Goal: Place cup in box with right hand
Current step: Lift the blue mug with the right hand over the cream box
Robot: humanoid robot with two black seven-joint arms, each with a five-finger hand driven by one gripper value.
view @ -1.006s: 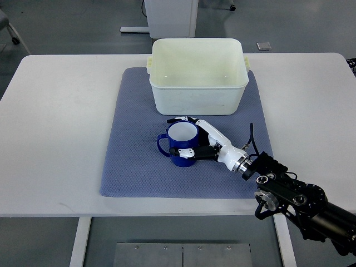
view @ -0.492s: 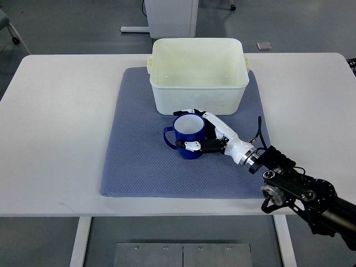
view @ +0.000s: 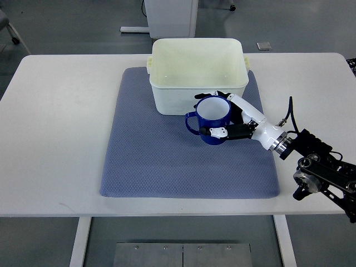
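Observation:
Next, my right gripper lets go of the blue cup above the cream box's opening [view: 208, 78], just behind the box's near side.
A blue cup [view: 211, 118] with a white inside and a handle pointing left is held upright in my right hand [view: 225, 117], whose white and black fingers wrap around its right side. The cup hangs in front of the near wall of the cream plastic box [view: 197, 69], overlapping the wall's lower right part, and looks lifted off the blue-grey mat [view: 161, 161]. The box stands open at the mat's far edge and looks empty. The right arm [view: 317, 167] comes in from the lower right. The left arm does not show.
The mat lies on a white table [view: 55, 128]. A white cabinet base [view: 169, 16] stands on the floor beyond the table. A dark object sits at the table's far right edge [view: 351, 64].
My right hand has carried the cup up and to the right, from the mat's middle toward the box's near wall. The arm has swung right with it.

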